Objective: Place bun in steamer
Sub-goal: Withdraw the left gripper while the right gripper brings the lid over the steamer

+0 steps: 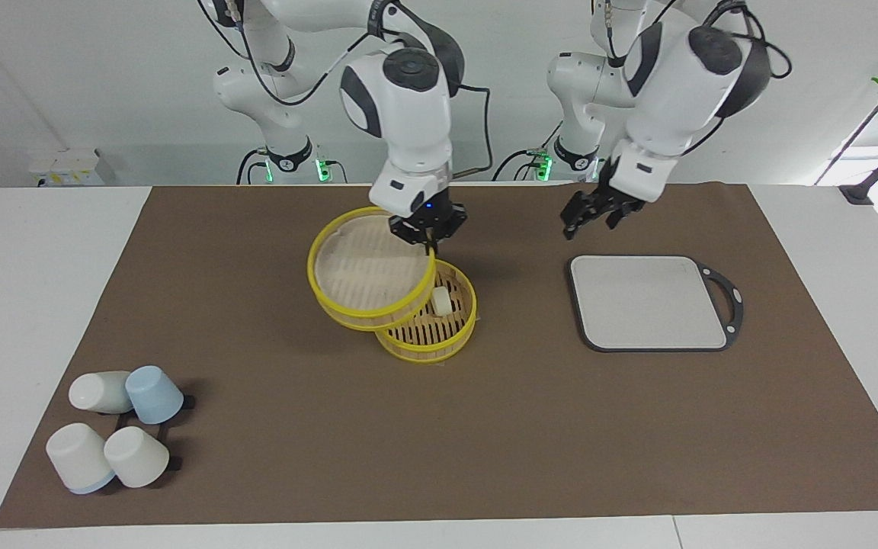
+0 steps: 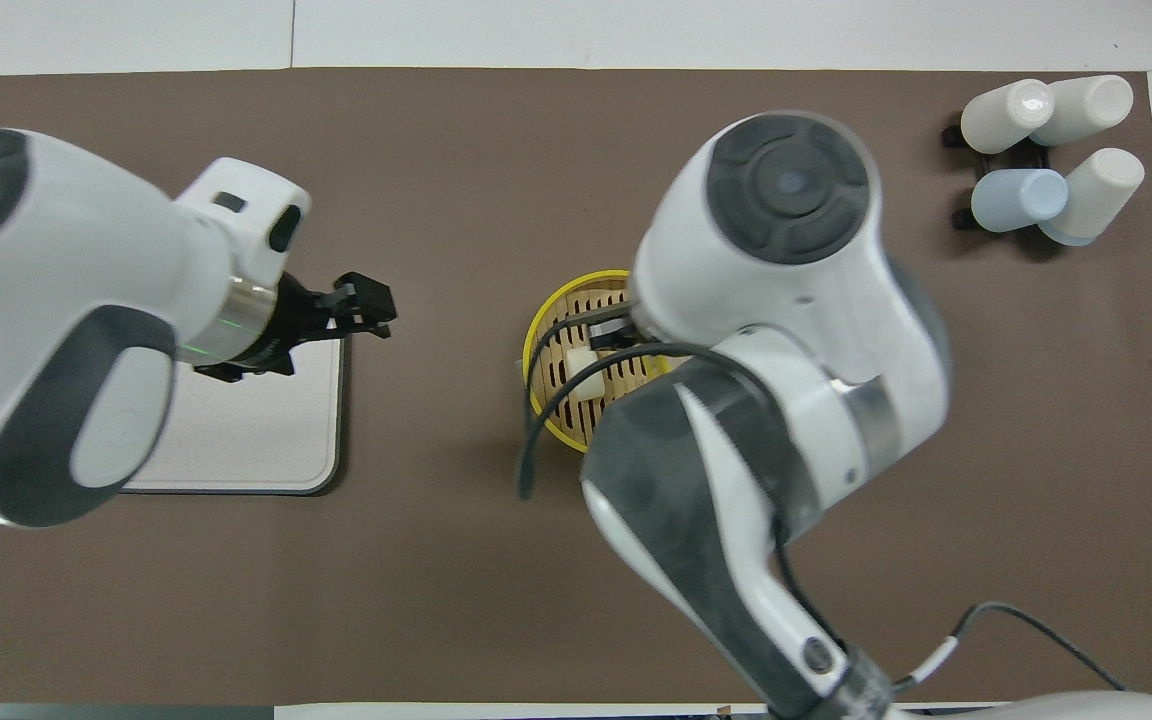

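Note:
Next, I let go of the yellow-rimmed lid with my right gripper, flat on top of the steamer (image 2: 621, 358), so it covers the cream-white bun. The lid is now tilted partly over the steamer.
The steamer (image 1: 439, 329) is a round yellow-rimmed basket at the middle of the table, also in the overhead view (image 2: 544, 335). The cream-white bun (image 1: 441, 300) lies inside it on the slats, also in the overhead view (image 2: 584, 370). My right gripper (image 1: 430, 242) is shut on the rim of the yellow-rimmed lid (image 1: 366, 273) and holds it tilted, partly over the steamer on the side toward the right arm's end. My left gripper (image 1: 590, 218) is open and empty in the air over the grey board's edge farthest from the robots, also in the overhead view (image 2: 364, 305).
A grey square board (image 1: 648, 301) with a black handle lies toward the left arm's end, also in the overhead view (image 2: 246, 445). Several white and blue cups (image 1: 115, 427) lie on a black rack at the right arm's end, farther from the robots.

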### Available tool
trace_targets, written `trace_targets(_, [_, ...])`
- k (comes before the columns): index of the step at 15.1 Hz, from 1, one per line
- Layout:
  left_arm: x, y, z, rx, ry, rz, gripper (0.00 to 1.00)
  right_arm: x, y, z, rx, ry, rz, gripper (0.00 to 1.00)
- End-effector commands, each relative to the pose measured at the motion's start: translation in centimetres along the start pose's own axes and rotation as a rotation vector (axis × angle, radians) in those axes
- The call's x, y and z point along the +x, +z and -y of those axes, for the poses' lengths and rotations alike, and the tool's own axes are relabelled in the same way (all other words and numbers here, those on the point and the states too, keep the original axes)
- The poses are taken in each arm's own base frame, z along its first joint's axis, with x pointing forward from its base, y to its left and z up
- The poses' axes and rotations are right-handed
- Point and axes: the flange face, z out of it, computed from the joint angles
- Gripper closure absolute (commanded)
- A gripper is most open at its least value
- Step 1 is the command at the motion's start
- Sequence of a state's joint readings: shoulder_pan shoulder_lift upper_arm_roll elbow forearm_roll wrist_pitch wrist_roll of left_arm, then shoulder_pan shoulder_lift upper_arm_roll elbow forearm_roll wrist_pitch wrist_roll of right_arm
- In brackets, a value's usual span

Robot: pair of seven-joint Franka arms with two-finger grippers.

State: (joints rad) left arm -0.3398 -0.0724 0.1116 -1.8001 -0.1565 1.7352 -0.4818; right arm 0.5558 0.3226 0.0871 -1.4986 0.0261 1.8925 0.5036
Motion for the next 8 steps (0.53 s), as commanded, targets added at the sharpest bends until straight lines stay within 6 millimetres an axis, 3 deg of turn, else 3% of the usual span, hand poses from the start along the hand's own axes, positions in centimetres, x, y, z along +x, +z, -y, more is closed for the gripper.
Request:
trace_targets(1, [1.7, -2.1, 5.7, -0.005, 0.045, 0.027, 0.00, 1.5, 4.0, 1.7, 0.009, 0.035, -0.009, 1.00])
trace_targets(3, [2.7, -3.5, 9.3, 0.075, 0.122, 0.013, 0.00, 1.0, 6.8, 3.1, -0.006, 0.046, -0.014, 1.00])
trace_targets(8, [2.9, -4.2, 11.6, 0.186, 0.260, 0.031, 0.00, 0.5, 9.1, 3.2, -0.001, 0.068, -0.031, 1.00])
